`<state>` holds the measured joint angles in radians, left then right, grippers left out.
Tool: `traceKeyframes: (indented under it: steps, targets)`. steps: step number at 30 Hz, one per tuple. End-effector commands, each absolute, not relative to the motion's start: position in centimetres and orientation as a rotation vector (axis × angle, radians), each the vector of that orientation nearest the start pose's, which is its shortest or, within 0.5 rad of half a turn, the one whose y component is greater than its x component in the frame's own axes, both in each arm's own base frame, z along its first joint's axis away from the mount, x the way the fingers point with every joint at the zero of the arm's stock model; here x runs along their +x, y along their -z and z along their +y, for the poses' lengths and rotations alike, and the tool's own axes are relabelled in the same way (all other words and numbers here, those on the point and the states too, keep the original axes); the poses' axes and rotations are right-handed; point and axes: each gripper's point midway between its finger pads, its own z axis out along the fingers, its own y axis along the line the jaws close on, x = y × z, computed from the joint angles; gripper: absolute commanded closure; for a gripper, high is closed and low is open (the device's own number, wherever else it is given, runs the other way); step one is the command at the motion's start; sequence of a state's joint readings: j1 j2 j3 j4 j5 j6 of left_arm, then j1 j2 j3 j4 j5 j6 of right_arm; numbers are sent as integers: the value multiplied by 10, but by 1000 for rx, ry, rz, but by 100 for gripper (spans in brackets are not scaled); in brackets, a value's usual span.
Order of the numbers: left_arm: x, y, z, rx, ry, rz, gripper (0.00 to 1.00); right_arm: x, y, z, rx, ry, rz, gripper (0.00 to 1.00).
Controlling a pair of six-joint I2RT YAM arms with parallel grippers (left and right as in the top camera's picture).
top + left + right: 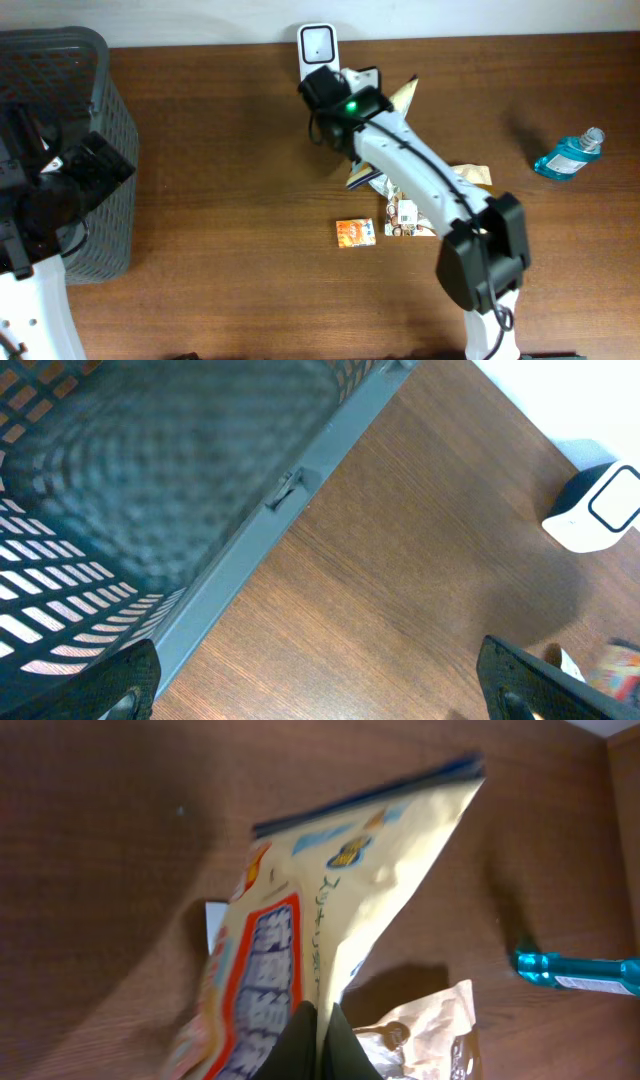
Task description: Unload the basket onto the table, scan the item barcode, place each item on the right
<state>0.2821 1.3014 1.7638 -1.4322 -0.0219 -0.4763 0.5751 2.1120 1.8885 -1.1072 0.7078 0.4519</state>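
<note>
My right gripper has the cream pack of wipes. It will let go of the pack on the near side [337, 192] of the scanner, partly on top of the orange packet.
My right gripper [322, 1038] is shut on a cream bag of wipes with red and blue print; its black fingers pinch the bag's lower edge, and the bag hangs tilted above the table. From overhead, this gripper [345, 100] is just in front of the white scanner [318, 45] at the table's back edge, and a corner of the bag [402, 97] sticks out to its right. A barcode is visible on a packet mid-table. My left gripper [320, 705] stands wide open and empty over bare wood beside the basket. The scanner [598, 510] lies far to its right.
A grey mesh basket [105, 120] fills the table's left end, with its rim [300, 480] close to my left fingers. Loose packets lie mid-table: an orange one [355, 233], a white one [405, 215] and a tan wrapper [430, 1030]. A blue bottle [568, 157] lies at the right.
</note>
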Motion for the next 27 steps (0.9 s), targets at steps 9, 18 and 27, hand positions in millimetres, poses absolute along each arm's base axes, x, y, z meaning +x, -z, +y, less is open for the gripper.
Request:
traceKeyframes:
  steps: [9, 18, 27]
  targets:
    - [267, -332, 82, -958, 61, 2339, 1, 422, -91, 231, -239, 668, 2500, 96]
    - [267, -332, 82, -958, 61, 2339, 1, 410, -89, 270, -303, 559, 2487, 96]
    - [267, -332, 82, -958, 61, 2339, 1, 395, -134, 275, -219, 407, 2558, 96]
